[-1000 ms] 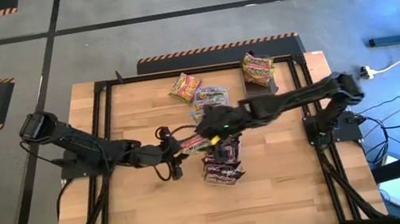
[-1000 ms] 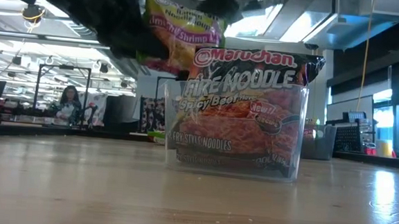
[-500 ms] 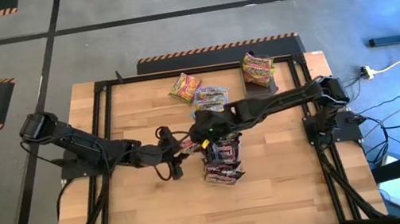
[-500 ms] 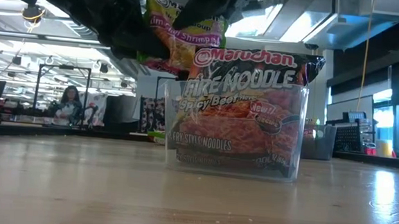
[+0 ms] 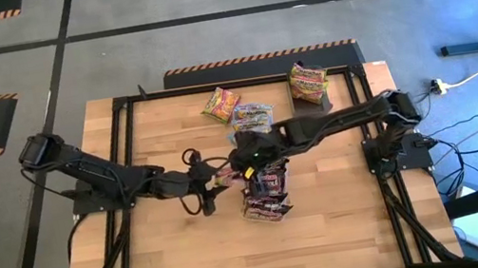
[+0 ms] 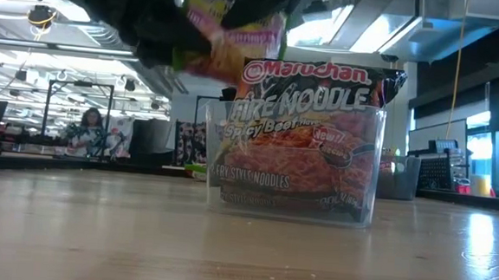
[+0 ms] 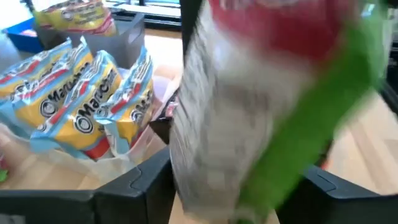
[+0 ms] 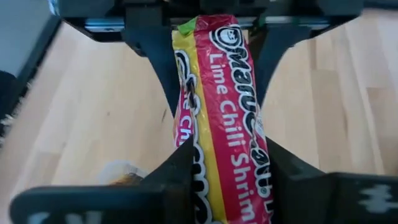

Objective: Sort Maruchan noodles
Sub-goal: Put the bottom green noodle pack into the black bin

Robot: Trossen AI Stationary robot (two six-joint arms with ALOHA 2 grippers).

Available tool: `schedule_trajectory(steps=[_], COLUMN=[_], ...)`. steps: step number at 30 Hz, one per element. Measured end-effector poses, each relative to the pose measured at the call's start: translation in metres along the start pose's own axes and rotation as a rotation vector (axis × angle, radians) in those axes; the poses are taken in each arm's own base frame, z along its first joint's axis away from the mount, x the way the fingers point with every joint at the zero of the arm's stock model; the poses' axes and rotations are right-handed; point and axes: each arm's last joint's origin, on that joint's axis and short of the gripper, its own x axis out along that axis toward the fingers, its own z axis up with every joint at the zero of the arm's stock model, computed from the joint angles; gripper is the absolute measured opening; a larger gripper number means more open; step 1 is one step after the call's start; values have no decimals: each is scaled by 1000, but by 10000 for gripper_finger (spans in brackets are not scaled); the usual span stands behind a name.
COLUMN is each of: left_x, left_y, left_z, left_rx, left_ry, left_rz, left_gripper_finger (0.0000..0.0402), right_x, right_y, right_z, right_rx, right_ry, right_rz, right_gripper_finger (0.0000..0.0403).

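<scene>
The Lime Chili Shrimp packet will go down in the near end of the dark tray [image 5: 314,102], beside the tray's packets, from my right gripper.
A yellow-green-red Maruchan Lime Chili Shrimp packet [image 8: 217,106] hangs in the air between my two grippers, over the table's middle. My right gripper [image 8: 227,165] is shut on its near end. My left gripper [image 8: 217,93] is open, and its fingers stand on either side of the packet's other end [image 7: 249,124]. Whether they still touch it, I cannot tell. In the low view the packet [image 6: 230,35] is above and to the left of a clear tub [image 6: 292,160] of dark maroon packets. My right gripper pinches the packet's end [image 8: 227,146] between its two fingers [image 8: 177,171]. It comes slanting down from the table's right side, with the fingers lying along the packet. The packet is squeezed narrow there. It reaches on toward my left gripper, clear of the table.
Pale blue-orange packets [image 7: 74,106] lie in a clear tub [image 5: 250,115] beyond the grippers. One yellow packet [image 5: 220,103] lies loose at the far side. A dark tray [image 5: 310,84] at the far right holds more packets. The near half of the tabletop [image 5: 191,257] is bare wood.
My right gripper has moved toward the table's left and a little down, onto the packet at my left gripper. The packet has shifted slightly in the air.
</scene>
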Motion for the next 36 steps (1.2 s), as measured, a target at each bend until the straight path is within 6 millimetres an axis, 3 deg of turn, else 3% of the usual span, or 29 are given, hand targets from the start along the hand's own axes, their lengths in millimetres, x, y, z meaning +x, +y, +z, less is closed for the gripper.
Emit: schedule_trajectory(steps=[7,15,21,30,36], left_x=[-23,-39,-38,-38,-38], left_y=[3,8,8,8,9], left_z=[15,16,15,15,15], left_rx=[-9,11,16,16,21], left_ry=[-40,3,13,13,8], left_rz=[-68,-55,-51,-50,-32], left_gripper_finger=[213,215,216,216,216], right_x=[-57,-132,-175,-225,-229], right_y=[0,-9,-28,-51,-61], right_z=[10,-4,-36,-102,-142], right_rx=[15,19,101,207,229], right_ry=[-69,-12,13,66,146], right_rz=[-12,-185,-253,-388,-459], right_gripper_finger=[91,98,92,93,95])
